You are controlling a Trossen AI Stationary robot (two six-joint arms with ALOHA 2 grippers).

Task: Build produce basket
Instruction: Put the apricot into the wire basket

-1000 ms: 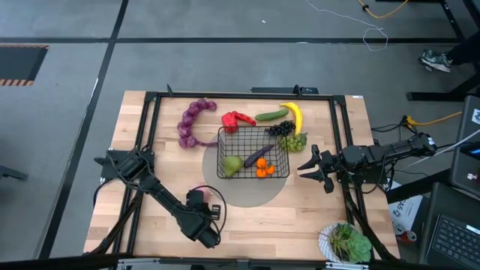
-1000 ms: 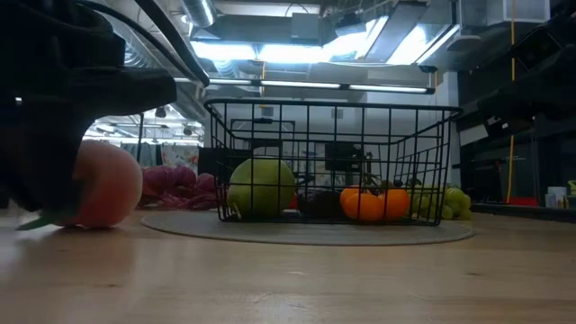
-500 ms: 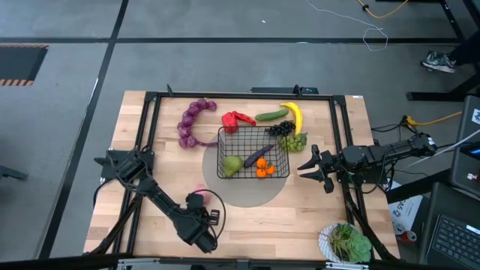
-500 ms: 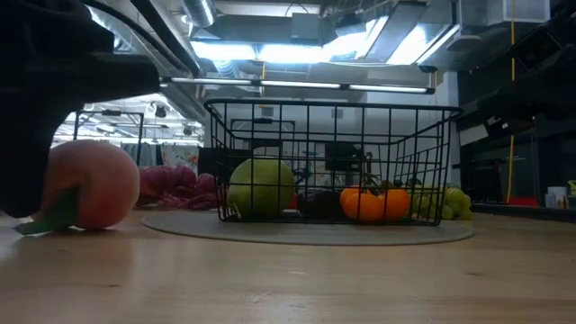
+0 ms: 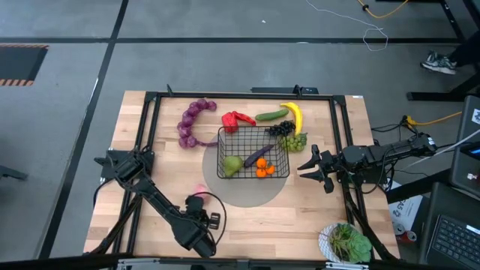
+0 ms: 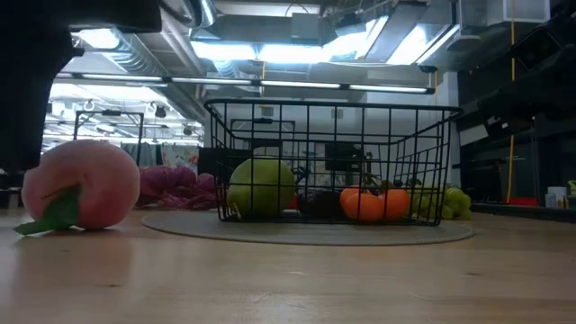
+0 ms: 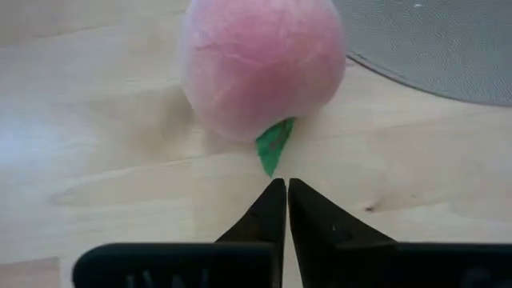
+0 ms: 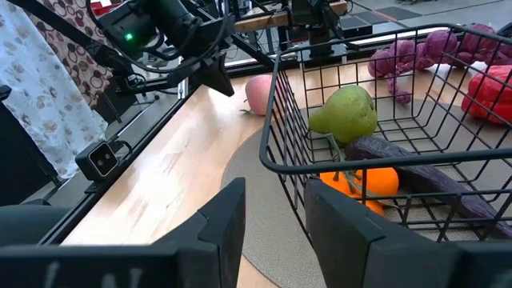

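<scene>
I should open my left gripper's closed fingers, short of the peach's leaf, and pinch the leaf (image 7: 277,134) close to the peach before lifting.
The black wire basket (image 5: 253,152) stands on a round grey mat (image 5: 247,191) and holds a pear (image 5: 232,163), an eggplant (image 5: 259,155) and oranges (image 5: 264,171). A pink peach (image 5: 200,188) (image 7: 260,64) with a green leaf (image 7: 273,144) lies on the wood near-left of the mat. My left gripper (image 7: 286,188) is shut just short of that leaf, on the peach's near side, touching nothing. My right gripper (image 5: 311,166) (image 8: 276,228) is open, waiting right of the basket. The string of purple onions (image 5: 191,120), red pepper (image 5: 238,118), cucumber (image 5: 271,115), banana (image 5: 294,116) and dark and green grapes (image 5: 289,135) lie behind the basket.
A white bowl of leafy greens (image 5: 347,244) stands at the near right corner. Black frame rails (image 5: 150,135) run along the table's left, right and far sides. Bare wood lies between the mat and the near edge.
My left gripper has drawn back from the peach toward the near edge and has risen. It covered part of the peach a second ago and now leaves it in full sight. The peach has shifted a little to the left and nearer, and stays on the table.
</scene>
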